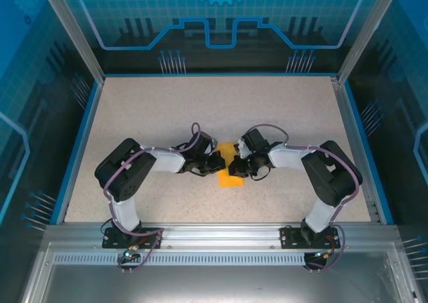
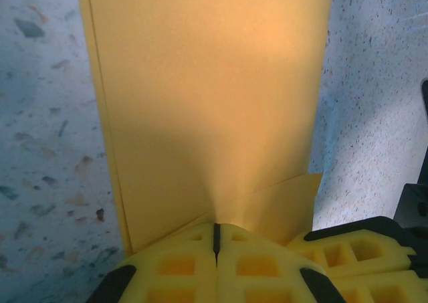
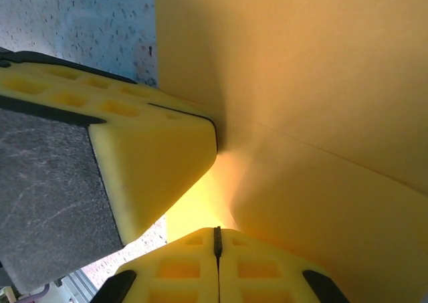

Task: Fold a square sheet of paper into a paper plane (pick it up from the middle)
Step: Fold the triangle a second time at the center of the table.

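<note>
My right gripper is pressing shut on the top of the paper, so it should back away, open and take the paper's side edge (image 1: 243,180) while my left gripper pins the paper.
The orange-yellow sheet of paper (image 1: 231,178) sits at the middle of the table, folded into a narrow strip with a flap along one edge. My left gripper (image 1: 220,162) meets it from the left and my right gripper (image 1: 236,166) from the right, fingertips almost touching. In the left wrist view the paper (image 2: 214,95) runs away from my left gripper (image 2: 216,231), which is shut, its tips pressing down on top of the sheet. In the right wrist view my right gripper (image 3: 216,235) is shut on the paper (image 3: 314,102), with the left gripper's yellow fingers (image 3: 154,156) pressed close beside it.
The speckled beige table (image 1: 147,116) spreads around the paper, bounded by a blue rim (image 1: 75,149) and clear enclosure walls. Both arm bases stand on the metal rail (image 1: 214,236) at the near edge. The right gripper's fingers (image 2: 354,249) crowd the left wrist view's lower right.
</note>
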Available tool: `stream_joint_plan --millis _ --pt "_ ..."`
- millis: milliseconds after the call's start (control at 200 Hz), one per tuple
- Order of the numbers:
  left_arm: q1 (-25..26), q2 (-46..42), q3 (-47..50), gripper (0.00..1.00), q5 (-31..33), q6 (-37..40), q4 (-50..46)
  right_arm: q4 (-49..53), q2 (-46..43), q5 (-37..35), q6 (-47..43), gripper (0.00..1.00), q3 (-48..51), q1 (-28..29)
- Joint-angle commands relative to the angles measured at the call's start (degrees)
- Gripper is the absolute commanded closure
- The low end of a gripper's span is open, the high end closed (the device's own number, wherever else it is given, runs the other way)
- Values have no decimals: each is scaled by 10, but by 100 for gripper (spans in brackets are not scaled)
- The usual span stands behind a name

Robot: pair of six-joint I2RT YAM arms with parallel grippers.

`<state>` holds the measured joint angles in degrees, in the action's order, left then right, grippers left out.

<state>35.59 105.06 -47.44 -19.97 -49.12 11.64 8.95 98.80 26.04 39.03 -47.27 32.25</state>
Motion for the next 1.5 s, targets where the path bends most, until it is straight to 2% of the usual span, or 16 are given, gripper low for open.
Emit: stream_joint_plan --millis 0,365,1490 --pt "0 10 -7 96 11 12 -28 1 8 7 5 94 -23 9" --pt "0 13 -7 96 12 12 -29 32 51 -17 -5 93 -20 -2" --pt "-1 20 -13 97 17 10 -42 74 -106 -21 -45 85 155 -64"
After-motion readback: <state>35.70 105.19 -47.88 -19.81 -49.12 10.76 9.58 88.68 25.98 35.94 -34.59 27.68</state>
